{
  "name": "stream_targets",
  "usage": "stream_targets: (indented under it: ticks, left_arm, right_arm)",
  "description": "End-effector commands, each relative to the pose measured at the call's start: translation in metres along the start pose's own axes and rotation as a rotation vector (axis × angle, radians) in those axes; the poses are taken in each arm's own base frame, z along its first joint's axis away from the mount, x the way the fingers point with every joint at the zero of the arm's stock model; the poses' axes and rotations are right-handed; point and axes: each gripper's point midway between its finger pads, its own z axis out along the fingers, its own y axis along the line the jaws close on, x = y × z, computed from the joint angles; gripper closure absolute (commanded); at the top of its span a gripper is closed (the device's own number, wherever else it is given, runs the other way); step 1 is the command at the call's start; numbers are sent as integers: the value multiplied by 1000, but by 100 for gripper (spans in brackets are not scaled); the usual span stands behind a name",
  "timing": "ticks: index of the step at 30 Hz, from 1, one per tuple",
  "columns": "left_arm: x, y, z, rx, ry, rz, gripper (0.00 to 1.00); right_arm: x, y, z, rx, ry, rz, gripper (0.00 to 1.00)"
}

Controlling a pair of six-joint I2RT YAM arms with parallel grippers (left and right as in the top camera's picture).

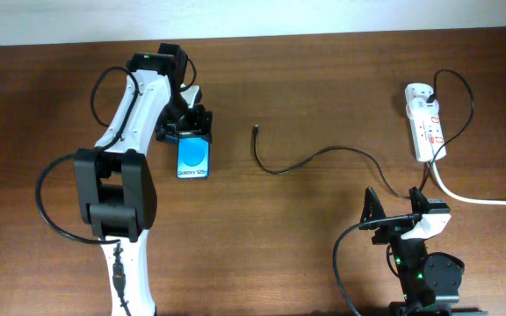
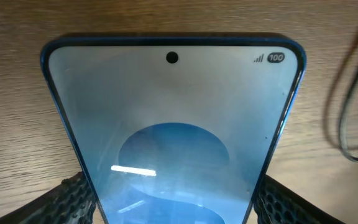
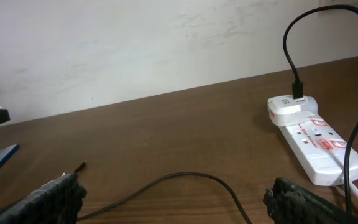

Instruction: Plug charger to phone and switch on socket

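The left gripper holds the phone well back from its lettered end, so it should put the phone down and grip it nearer to the dark lettering (image 1: pixel 193 153).
The phone (image 1: pixel 193 158) is held above the brown table, its blue screen up and its dark lettering at the near end. My left gripper (image 1: pixel 185 133) straddles its middle. In the left wrist view the black pads (image 2: pixel 73 198) press against both long edges of the phone (image 2: pixel 173 124). The charger is a thin black cable whose free plug tip (image 1: pixel 256 130) lies right of the phone. It curves across the table (image 3: pixel 185 176) toward the socket (image 1: pixel 427 127), a white strip with red-marked switches. My right gripper (image 1: pixel 393 200) stands open above the cable near the front edge, with nothing between its fingers (image 3: pixel 173 202).
A white adapter (image 3: pixel 288 109) sits plugged into the socket's far end, with the black cable rising from it. The thick white power cord (image 1: pixel 481 200) runs off to the right edge. A white wall stands behind the table.
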Motion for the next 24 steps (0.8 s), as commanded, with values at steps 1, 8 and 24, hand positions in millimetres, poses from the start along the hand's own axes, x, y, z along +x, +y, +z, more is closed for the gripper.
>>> stream_targets:
  ticks: [1, 8, 24]
  left_arm:
    - [-11, -24, -13, 114, -42, 27, 20]
    - [-14, -39, -21, 197, -57, 35, 23]
    - [-12, -4, 6, -2, -40, -30, 26]
  right_arm:
    - [2, 0, 0, -7, 0, 7, 2]
    - [2, 0, 0, -7, 0, 7, 2]
    - [2, 0, 0, -7, 0, 7, 2]
